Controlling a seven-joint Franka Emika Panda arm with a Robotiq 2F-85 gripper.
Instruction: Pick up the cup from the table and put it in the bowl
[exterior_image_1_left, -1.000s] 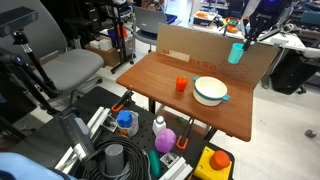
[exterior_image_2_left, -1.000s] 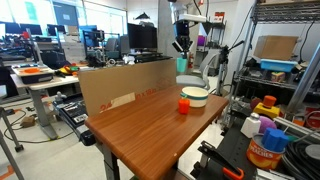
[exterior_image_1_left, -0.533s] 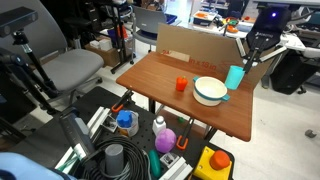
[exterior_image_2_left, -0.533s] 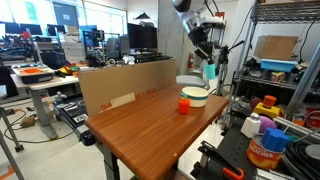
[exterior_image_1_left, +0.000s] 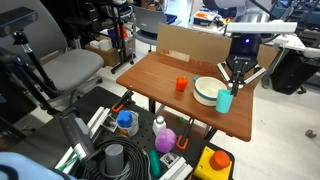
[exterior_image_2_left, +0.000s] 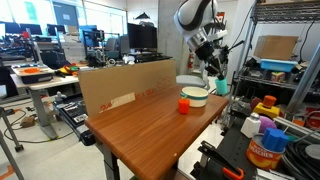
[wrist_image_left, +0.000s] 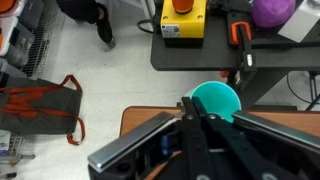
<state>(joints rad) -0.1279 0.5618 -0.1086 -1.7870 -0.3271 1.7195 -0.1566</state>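
Note:
The robot's gripper will set the teal cup down inside the white bowl (exterior_image_1_left: 215, 89), toward the bowl's side farther from the orange-red bell pepper.
My gripper (exterior_image_1_left: 233, 84) is shut on the teal cup (exterior_image_1_left: 225, 100) and holds it low, close beside the white bowl with the teal handles (exterior_image_1_left: 208, 91), near the table's edge. In an exterior view the cup (exterior_image_2_left: 221, 87) hangs just past the bowl (exterior_image_2_left: 195, 96) under the gripper (exterior_image_2_left: 216, 76). In the wrist view the cup's open mouth (wrist_image_left: 215, 99) shows between the dark fingers (wrist_image_left: 196, 108); the bowl is out of that view. A small orange-red bell pepper (exterior_image_1_left: 181, 85) stands on the wooden table (exterior_image_1_left: 160, 80) next to the bowl.
A cardboard panel (exterior_image_1_left: 190, 42) stands along the table's back edge. A low cart with bottles (exterior_image_1_left: 163, 135) and a yellow box (exterior_image_1_left: 212, 163) sits in front of the table. An office chair (exterior_image_1_left: 70, 65) stands to the side. Shelving (exterior_image_2_left: 285, 70) stands near the table.
My gripper has come down with the teal cup, from beside the cardboard panel to just beside the bowl. The bowl and the orange-red bell pepper have not moved.

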